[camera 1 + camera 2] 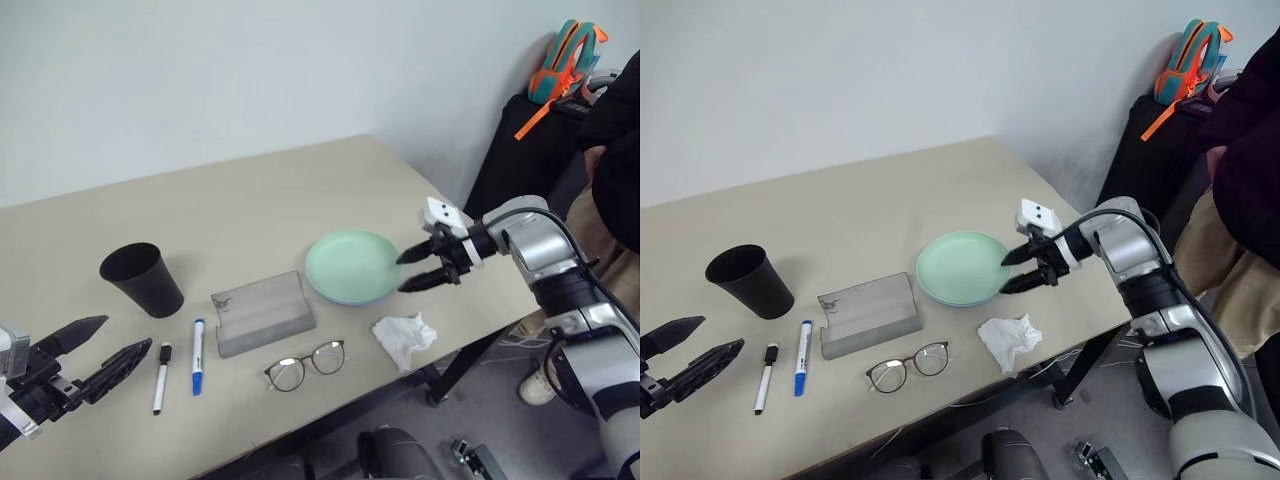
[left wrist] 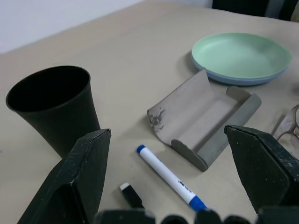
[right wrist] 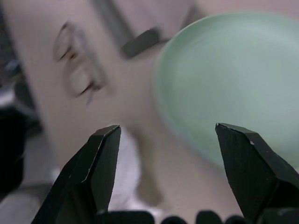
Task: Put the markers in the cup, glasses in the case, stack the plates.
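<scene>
I move my right gripper to the crumpled white tissue next and close it on the tissue's end [image 1: 423, 333] [image 3: 133, 203] farthest from the glasses.
The pale mint plate [image 1: 350, 265] lies on the light blue plate [image 2: 233, 79], stacked at the table's right. My right gripper [image 1: 404, 274] hovers open beside the stack's right rim, holding nothing. The grey case [image 1: 262, 312] lies open at mid-table. In front of it are the glasses [image 1: 305, 365]. The black cup [image 1: 143, 278] stands upright to the left. Near it lie the blue-capped marker [image 1: 198, 356] and the black-capped marker [image 1: 161, 377]. My left gripper [image 1: 125, 333] waits open and empty at the near left, just left of the markers.
A crumpled white tissue [image 1: 404, 338] lies near the front edge, right of the glasses. A person in dark clothes [image 1: 618, 130] stands past the table's right end, beside a black case with an orange-green bag [image 1: 565, 60]. The table's far half is bare.
</scene>
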Controlling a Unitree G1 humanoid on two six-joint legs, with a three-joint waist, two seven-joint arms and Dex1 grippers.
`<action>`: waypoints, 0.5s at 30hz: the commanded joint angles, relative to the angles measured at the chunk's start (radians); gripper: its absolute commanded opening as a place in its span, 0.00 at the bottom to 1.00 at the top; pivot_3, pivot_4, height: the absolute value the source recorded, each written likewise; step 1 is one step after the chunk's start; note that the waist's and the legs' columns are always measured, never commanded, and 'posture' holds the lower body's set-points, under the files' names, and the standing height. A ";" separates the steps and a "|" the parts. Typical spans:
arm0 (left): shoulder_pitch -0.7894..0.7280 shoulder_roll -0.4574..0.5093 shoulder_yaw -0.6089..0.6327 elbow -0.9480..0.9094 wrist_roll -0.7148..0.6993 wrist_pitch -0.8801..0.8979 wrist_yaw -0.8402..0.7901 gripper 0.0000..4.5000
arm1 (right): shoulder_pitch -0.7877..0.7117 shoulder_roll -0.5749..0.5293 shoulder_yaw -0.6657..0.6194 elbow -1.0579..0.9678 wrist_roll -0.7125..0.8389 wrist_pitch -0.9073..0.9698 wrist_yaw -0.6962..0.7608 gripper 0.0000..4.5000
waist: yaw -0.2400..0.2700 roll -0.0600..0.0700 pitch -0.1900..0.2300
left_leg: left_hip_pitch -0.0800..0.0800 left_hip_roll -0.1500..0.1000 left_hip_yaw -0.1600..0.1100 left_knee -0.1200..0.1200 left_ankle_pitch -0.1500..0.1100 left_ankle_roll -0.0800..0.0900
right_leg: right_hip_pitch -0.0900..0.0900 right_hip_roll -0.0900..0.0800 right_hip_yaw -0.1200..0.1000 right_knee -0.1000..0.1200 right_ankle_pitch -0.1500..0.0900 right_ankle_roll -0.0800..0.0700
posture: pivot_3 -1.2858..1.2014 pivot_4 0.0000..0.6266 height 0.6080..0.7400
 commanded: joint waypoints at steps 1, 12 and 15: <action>0.000 0.005 0.021 -0.016 -0.010 -0.012 -0.005 0.92 | 0.027 -0.044 0.030 -0.123 0.021 -0.014 0.024 0.78 | 0.000 0.000 0.000 | 0.000 0.000 0.000 0.000 -0.001 -0.001 | 0.000 0.000 0.000 0.000 0.000 0.000 | 0.52 0.00 0.99; -0.007 0.009 0.012 -0.015 -0.008 -0.010 -0.005 0.92 | 0.145 -0.101 0.134 -0.238 -0.061 -0.067 -0.002 0.78 | 0.007 -0.001 0.000 | -0.001 0.000 0.000 0.002 -0.003 -0.004 | -0.001 -0.001 -0.002 -0.001 0.000 0.000 | 0.52 0.00 0.99; -0.008 0.010 0.012 -0.015 -0.008 -0.009 -0.005 0.92 | 0.165 -0.100 0.160 -0.236 -0.097 -0.121 -0.021 0.78 | 0.007 -0.003 0.000 | -0.001 0.000 0.000 0.002 -0.003 -0.005 | -0.001 -0.001 -0.002 -0.001 0.000 0.000 | 0.52 0.00 0.99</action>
